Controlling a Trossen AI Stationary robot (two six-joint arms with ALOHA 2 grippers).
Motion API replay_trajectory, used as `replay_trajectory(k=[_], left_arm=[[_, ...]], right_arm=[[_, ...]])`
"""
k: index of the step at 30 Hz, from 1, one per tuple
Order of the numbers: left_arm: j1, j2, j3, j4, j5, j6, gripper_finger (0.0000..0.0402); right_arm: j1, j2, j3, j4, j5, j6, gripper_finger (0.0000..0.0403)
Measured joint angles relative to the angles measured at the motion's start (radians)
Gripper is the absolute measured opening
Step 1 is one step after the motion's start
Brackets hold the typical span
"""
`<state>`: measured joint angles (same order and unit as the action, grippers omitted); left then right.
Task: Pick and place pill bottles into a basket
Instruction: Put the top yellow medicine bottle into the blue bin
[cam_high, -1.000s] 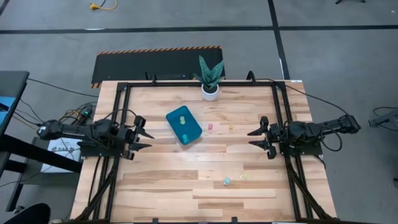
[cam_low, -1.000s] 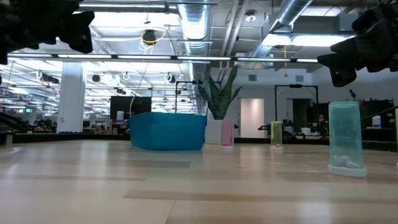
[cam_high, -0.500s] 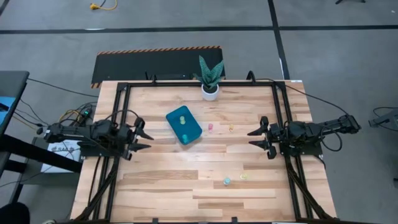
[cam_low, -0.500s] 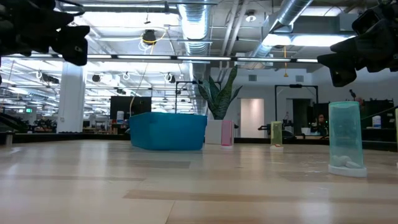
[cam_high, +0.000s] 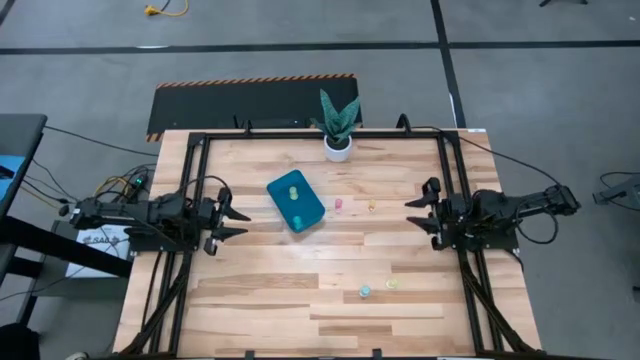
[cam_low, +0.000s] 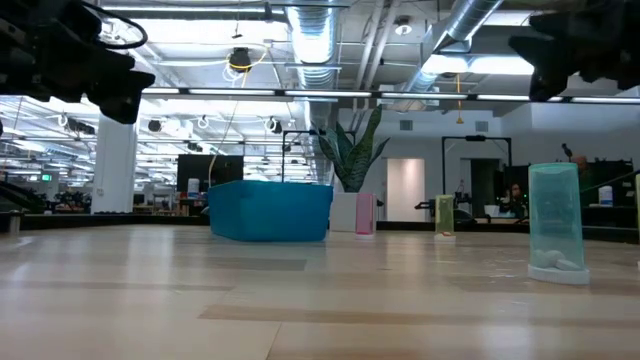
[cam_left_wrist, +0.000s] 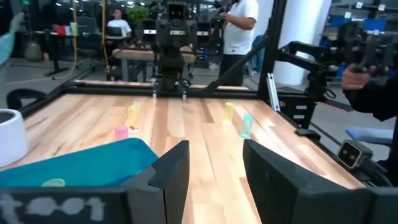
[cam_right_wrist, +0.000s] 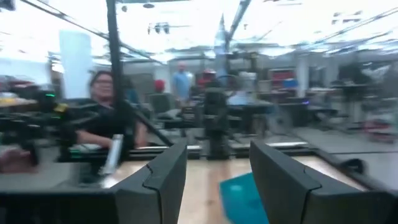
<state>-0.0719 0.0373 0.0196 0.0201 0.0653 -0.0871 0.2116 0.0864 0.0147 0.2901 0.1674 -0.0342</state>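
Next, I close my right gripper on the yellow bottle's top (cam_high: 371, 204), beside the pink bottle outside the teal-blue basket.
The teal-blue basket (cam_high: 296, 202) lies left of the table's middle with a yellow bottle (cam_high: 294, 190) and a teal bottle (cam_high: 297, 220) inside. A pink bottle (cam_high: 338, 205) and a yellow bottle (cam_high: 371, 206) stand upright on the table to its right. A teal bottle (cam_high: 365, 291) and a yellow-green bottle (cam_high: 391, 284) stand nearer the front edge. My left gripper (cam_high: 243, 225) is open and empty, left of the basket. My right gripper (cam_high: 410, 213) is open and empty, right of the yellow bottle, raised above the table (cam_low: 580, 50).
A white pot with a green plant (cam_high: 338, 148) stands at the table's far edge. A black frame (cam_high: 200, 160) runs along the table's left, far and right sides. People stand in the room beyond the table (cam_left_wrist: 239, 25).
My right gripper has risen, tipped upward and drawn back a little toward the table's right edge, still open. My left gripper has sunk a little, still open. The bottles and the basket have not moved.
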Motion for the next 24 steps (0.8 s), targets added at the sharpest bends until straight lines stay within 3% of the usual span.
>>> replay_trajectory(k=[4, 9, 17, 24], left_arm=[[0.0, 0.0, 0.0, -0.003, -0.009, 0.0, 0.0139], [0.0, 0.0, 0.0, -0.004, -0.01, 0.0, 0.014], [0.0, 0.0, 0.0, -0.005, -0.01, 0.0, 0.014], [0.0, 0.0, 0.0, -0.006, -0.01, 0.0, 0.014]], right_arm=[[-0.037, 0.052, 0.001, -0.067, 0.135, 0.008, 0.0165], [-0.091, 0.184, 0.014, -0.171, 0.331, 0.137, 0.0145], [-0.149, 0.397, 0.031, -0.18, 0.327, 0.303, 0.0121], [-0.153, 0.551, 0.032, -0.107, 0.279, 0.356, 0.0161]])
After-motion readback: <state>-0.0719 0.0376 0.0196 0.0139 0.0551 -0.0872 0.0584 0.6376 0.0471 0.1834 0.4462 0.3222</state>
